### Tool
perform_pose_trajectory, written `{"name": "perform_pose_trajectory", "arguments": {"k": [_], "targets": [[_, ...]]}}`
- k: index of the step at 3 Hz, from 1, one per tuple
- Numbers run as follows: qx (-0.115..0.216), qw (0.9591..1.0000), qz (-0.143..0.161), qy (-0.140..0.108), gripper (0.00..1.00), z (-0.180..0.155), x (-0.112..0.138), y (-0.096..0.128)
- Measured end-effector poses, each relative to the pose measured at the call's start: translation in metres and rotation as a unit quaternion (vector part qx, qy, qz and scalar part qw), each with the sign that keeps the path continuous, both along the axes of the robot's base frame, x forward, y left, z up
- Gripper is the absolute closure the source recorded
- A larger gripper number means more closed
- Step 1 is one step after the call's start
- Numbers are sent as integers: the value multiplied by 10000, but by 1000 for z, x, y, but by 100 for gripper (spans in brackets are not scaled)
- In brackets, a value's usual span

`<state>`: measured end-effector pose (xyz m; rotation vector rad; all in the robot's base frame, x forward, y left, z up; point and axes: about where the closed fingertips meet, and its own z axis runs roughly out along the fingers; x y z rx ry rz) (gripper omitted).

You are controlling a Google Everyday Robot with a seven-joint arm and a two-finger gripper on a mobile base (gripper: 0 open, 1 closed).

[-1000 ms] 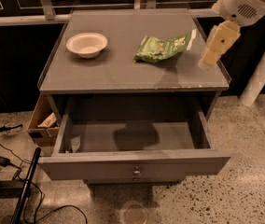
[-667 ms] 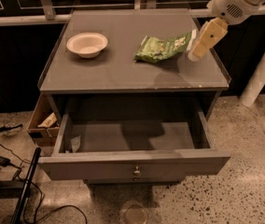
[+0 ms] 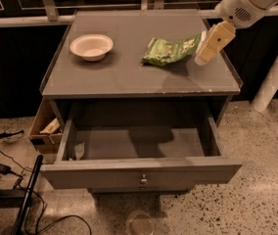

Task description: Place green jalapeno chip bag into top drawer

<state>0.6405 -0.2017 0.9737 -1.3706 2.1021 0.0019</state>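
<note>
The middle of the green jalapeno chip bag (image 3: 172, 52) is the next place my gripper needs to go to and close on.
The green jalapeno chip bag (image 3: 171, 51) lies flat on the grey cabinet top (image 3: 129, 75), right of centre. The gripper (image 3: 206, 53) hangs from the white arm at the upper right, just right of the bag's right end and well above the cabinet top. The top drawer (image 3: 139, 173) is pulled open below the top; its grey front with a small round knob faces me. Its inside holds only a small pale scrap at the left.
A white round bowl (image 3: 91, 46) sits on the cabinet top at the back left. A brown cardboard box (image 3: 43, 131) stands left of the drawer. Cables (image 3: 4, 170) lie on the speckled floor at the lower left. A white post (image 3: 276, 72) stands at the right.
The gripper has moved a little left from over the cabinet's right edge to the bag's right end. The bag, bowl and drawer have not moved.
</note>
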Motion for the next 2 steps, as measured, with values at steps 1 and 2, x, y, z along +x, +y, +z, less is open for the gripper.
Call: {"name": "perform_pose_trajectory", "arguments": {"k": [1,2], "targets": [[229,9997,23,-61,0,-9,16,11],[460,9987,167,-112,0,-18,36,35]]}}
